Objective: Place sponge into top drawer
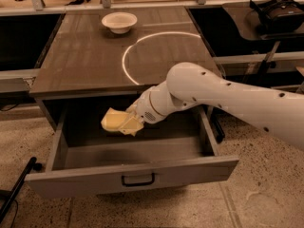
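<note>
My gripper is holding the sponge, now inside the drawer opening above its floor, and will let go of it on the middle of the top drawer's bottom [131,132], straight behind the dark handle.
The top drawer [128,175] is pulled open below the wooden cabinet top, its dark handle [137,179] at the centre of the front panel. My gripper [130,121] reaches in from the right on the white arm and is shut on the pale yellow sponge [116,121]. It holds the sponge inside the drawer opening, at the left of middle, a little above the drawer floor. The fingers are mostly hidden by the sponge and the wrist.
A round white bowl [119,21] stands at the back of the cabinet top [85,56], near a white circle marking [142,46]. A black headset [280,11] lies on the table at the far right. A dark rod [16,189] leans at the lower left.
</note>
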{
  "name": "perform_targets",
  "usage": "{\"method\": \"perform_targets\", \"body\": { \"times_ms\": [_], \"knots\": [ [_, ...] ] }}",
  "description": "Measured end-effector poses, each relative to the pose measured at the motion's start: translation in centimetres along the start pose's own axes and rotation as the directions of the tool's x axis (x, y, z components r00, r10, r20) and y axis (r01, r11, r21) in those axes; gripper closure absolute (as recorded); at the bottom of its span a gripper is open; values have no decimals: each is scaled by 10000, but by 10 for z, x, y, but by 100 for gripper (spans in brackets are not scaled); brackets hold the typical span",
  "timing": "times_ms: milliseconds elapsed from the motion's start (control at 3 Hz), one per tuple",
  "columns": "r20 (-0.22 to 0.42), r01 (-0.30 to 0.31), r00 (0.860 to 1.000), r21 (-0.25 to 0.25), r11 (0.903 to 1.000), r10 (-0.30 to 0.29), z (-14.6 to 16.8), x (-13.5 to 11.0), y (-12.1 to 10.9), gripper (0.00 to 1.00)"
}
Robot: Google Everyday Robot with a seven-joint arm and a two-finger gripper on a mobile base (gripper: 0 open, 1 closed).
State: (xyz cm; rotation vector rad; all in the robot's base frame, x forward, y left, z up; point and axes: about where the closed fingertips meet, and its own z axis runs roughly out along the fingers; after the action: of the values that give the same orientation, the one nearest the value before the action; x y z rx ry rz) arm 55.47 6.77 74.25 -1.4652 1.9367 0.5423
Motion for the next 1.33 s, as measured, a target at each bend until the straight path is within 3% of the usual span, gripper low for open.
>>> {"method": "perform_targets", "body": {
  "times_ms": [667,1000,1333],
  "knots": [
    [-614,-499,9967,459,9977,527,42,43,-22,98],
    [-840,-835,9924,726,9939,896,59,61,-29,92],
    [-1131,-1224,9845,1065,9868,1343,70,78,-37,73]
  ]
}}
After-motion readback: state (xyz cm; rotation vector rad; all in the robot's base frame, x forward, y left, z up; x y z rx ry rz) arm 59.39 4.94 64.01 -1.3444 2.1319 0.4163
